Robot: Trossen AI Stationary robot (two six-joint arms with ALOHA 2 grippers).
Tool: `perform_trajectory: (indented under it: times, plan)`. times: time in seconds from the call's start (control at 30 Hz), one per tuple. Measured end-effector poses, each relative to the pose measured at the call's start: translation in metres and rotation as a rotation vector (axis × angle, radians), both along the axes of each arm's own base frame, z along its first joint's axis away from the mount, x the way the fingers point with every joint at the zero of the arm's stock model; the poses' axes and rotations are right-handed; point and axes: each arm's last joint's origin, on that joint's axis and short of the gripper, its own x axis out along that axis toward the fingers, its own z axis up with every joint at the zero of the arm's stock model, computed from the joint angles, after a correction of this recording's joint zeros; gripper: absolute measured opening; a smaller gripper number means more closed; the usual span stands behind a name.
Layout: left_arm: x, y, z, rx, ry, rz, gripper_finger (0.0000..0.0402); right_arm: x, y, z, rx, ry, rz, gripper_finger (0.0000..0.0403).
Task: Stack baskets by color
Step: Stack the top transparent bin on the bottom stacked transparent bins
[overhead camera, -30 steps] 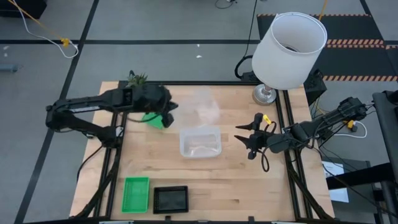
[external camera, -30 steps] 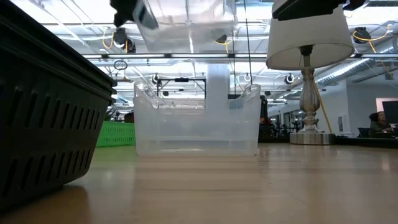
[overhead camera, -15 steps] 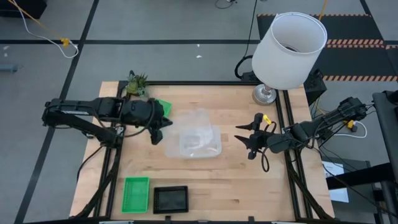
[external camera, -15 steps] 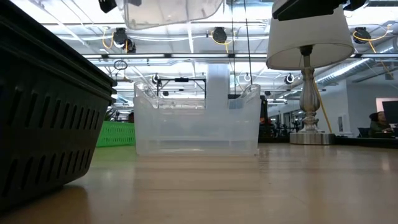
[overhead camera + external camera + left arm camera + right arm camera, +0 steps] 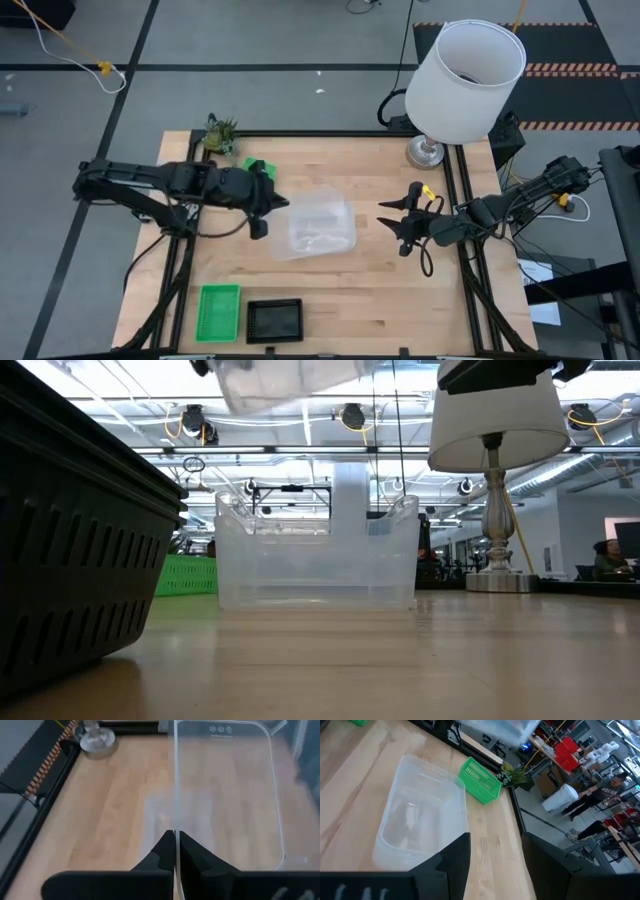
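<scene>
Next, my left gripper lets go of the clear basket inside the other clear basket [image 5: 323, 228] [image 5: 178, 824] that stands in the middle of the table.
My left gripper [image 5: 264, 208] is shut on a clear basket [image 5: 312, 212] that hangs in the air over a second clear basket [image 5: 325, 236], which stands on its bottom at mid-table. The low view shows the held basket [image 5: 290, 374] high above the standing one [image 5: 316, 558]. A green basket [image 5: 258, 167] sits at the far left, another green basket [image 5: 219, 311] and a black basket [image 5: 274, 320] at the near left. My right gripper [image 5: 400, 226] waits open to the right of the clear baskets, holding nothing [image 5: 495, 855]. My left gripper pinches one side wall of the clear basket at its rim [image 5: 175, 827], at the end nearest my wrist. One finger [image 5: 192, 855] is inside the basket and the other [image 5: 162, 854] outside. The fingers slant down from the table's left and lie along the wall. The basket is lifted clear.
A white lamp [image 5: 468, 70] stands on its metal foot [image 5: 426, 152] at the far right corner. A small green plant [image 5: 220, 133] sits at the far left corner. In the low view the black basket [image 5: 80, 530] fills the left foreground. Bare wood lies near and to the right.
My left gripper has swung from the far left toward the table's middle and near edge, rolling a little, and stayed shut on the clear basket. The basket, lifted throughout, has come from the far middle to above the standing clear basket.
</scene>
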Motion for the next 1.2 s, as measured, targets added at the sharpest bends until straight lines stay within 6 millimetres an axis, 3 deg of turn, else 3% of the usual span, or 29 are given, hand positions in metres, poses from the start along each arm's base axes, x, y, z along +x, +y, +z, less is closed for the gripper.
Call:
perform_trajectory:
  times: [0.27,0.6,0.83,1.2]
  plan:
    - [0.032,0.017,-0.027,0.04,0.104,-0.139,0.0009,0.0,0.0,0.0,-0.02,0.01,0.008,0.0171]
    - [0.055,0.047,-0.058,-0.025,0.218,-0.062,0.0012,0.0,0.0,0.0,-0.023,0.012,0.008,0.0171]
    - [0.062,0.056,-0.074,-0.082,0.278,-0.079,0.0006,0.0,0.0,0.0,-0.022,0.012,0.008,0.0171]
    - [0.062,0.057,-0.079,-0.084,0.321,-0.066,0.0006,0.0,0.0,0.0,-0.021,0.013,0.007,0.0171]
